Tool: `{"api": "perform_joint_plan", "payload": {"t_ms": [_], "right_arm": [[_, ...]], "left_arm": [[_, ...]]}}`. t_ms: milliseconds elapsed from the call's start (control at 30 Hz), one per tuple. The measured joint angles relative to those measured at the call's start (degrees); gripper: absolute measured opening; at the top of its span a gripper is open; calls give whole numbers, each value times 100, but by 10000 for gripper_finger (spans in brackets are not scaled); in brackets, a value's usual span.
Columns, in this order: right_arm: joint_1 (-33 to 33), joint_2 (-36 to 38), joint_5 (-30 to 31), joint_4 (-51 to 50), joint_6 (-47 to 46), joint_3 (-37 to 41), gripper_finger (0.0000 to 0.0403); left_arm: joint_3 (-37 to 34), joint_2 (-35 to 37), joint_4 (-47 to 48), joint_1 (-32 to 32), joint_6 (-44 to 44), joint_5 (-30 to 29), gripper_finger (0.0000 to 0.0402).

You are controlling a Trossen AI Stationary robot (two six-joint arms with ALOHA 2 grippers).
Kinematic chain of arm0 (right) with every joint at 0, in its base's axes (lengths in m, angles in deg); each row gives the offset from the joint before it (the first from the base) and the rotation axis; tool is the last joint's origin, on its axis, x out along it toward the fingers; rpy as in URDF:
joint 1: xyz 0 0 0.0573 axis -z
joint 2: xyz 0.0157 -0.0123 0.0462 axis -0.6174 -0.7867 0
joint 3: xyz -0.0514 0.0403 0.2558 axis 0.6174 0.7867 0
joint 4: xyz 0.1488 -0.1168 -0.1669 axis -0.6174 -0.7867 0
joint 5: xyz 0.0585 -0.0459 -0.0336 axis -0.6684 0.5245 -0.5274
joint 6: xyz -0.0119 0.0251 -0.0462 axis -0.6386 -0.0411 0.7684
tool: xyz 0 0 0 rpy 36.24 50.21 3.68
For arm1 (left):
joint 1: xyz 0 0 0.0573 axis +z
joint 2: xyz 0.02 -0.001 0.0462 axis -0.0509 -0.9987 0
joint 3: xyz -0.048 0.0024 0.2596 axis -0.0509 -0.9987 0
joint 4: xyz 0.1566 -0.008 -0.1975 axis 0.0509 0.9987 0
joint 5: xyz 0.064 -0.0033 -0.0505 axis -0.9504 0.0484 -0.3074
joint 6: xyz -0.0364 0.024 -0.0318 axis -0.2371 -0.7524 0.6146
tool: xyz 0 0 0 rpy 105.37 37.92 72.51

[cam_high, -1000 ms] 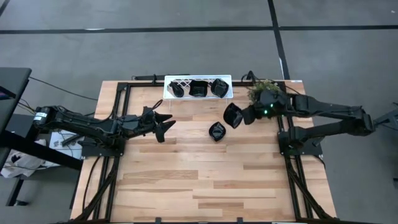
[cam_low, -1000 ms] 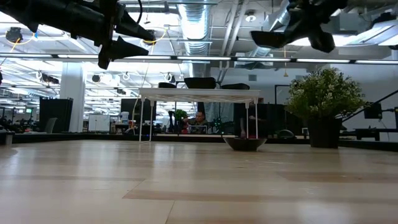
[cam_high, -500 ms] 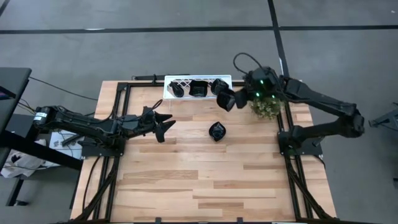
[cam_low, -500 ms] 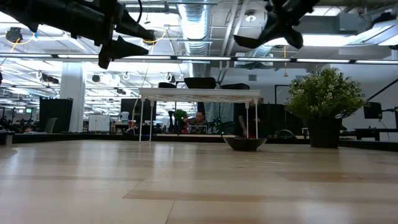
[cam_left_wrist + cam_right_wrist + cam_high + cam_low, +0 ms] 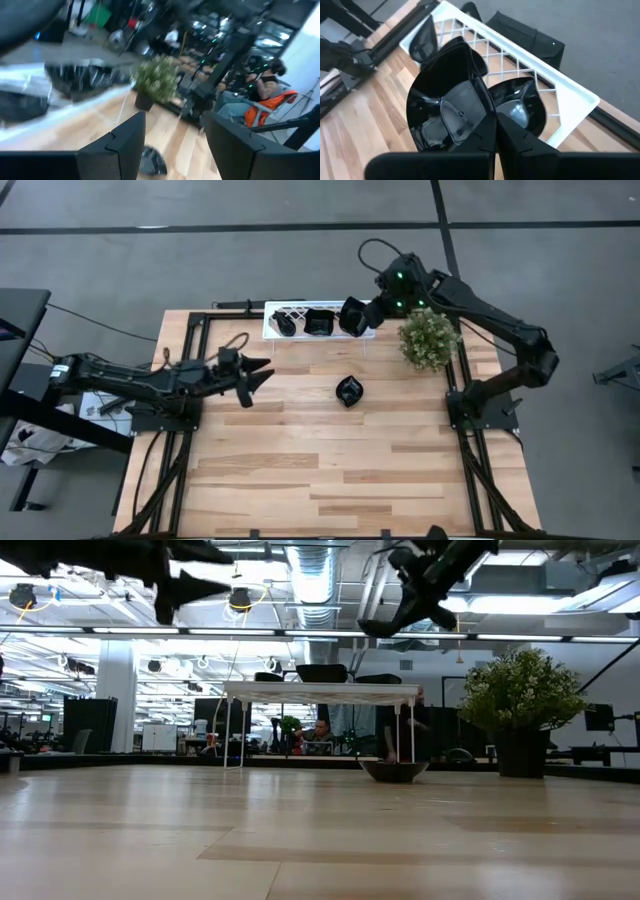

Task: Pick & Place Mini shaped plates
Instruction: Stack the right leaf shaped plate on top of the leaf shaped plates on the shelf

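Observation:
Next, my right gripper lets go of the black plate at the white rack's end [image 5: 352, 320] [image 5: 521, 111] nearest the potted plant.
My right gripper [image 5: 366, 314] is shut on one glossy black mini shaped plate [image 5: 445, 107] and hangs over the right end of the white lattice rack [image 5: 300, 311] at the table's far edge. Black plates [image 5: 318, 323] stand in the rack, among them a teardrop-shaped one [image 5: 517, 106]. Another plate [image 5: 348, 391] rests on its underside on the wood at mid-table, also seen in the low view [image 5: 393, 771]. My left gripper [image 5: 258, 374] hangs open and empty above the table's left part, clear of all plates. My right gripper pinches the plate at its rim [image 5: 481, 131], one finger [image 5: 470, 117] on the hollow inner face and the other behind the outer side. The fingers slant down from the table's right. The plate is lifted clear above the rack, tilted on edge, with its hollow toward the wrist camera.
A potted plant [image 5: 428, 338] stands at the far right, close beside my right arm. The rack stands raised on thin legs [image 5: 320, 692]. Black frame rails [image 5: 195, 330] run along the table's sides. Bare wood lies toward the near edge.
My right gripper has carried the plate from above the table beside the plant toward the far edge and the left, rising, to above the rack's right end; the wrist has rolled and the plate has turned with it. My left gripper has risen a little and stayed open.

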Motion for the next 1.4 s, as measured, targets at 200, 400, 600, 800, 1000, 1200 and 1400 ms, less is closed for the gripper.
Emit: {"api": "perform_joint_plan", "payload": {"t_ms": [200,400,600,800,1000,1200,1400], "right_arm": [[276,-503,-413,3,259,-182,0],[554,-855,-819,5,200,-328,0],[755,-936,-904,-340,76,-328,0],[777,-935,-823,-431,-74,-328,0],[755,-935,-649,-426,-80,-323,0],[692,-1142,-538,-335,-83,-284,0],[696,-1223,-517,-320,-170,-293,0]], "left_arm": [[0,760,377,29,-535,59,204],[-2,1165,1139,126,-514,470,204],[-29,1162,1139,125,-644,527,204],[-453,1286,1100,125,-476,527,204],[-668,1629,984,122,-363,581,204],[-777,1996,973,118,-487,579,204],[-839,2115,980,116,-487,577,204]]}}
